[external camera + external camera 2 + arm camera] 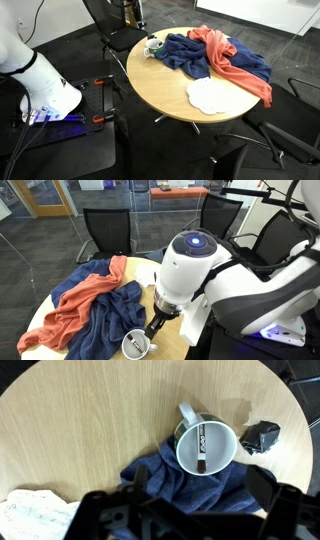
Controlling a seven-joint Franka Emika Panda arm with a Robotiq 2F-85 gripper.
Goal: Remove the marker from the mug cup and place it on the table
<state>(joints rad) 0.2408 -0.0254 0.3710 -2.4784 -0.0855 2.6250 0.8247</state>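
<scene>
Next, I close my gripper on the upper end of the marker (156, 41) (201, 466), opposite the mug cup's handle, because that end leans toward the blue cloth.
The whitish mug cup (224, 459) stands on the tan round table (90, 430), its handle toward the top of the wrist view. The dark marker (202, 444) lies inside it, leaning on the wall. The mug touches the edge of a blue cloth (190, 488). My gripper (200, 500) hangs above the cloth just beside the mug, open and empty. In the exterior views the mug (152, 46) (135, 344) sits near the table edge, with the gripper (155, 321) over it.
A blue cloth (185, 55) and an orange cloth (238, 62) are heaped on the table (160, 95). A flat white round cloth (208, 95) lies near the edge. A small dark crumpled object (260, 435) sits beside the mug. Chairs (105, 230) surround the table.
</scene>
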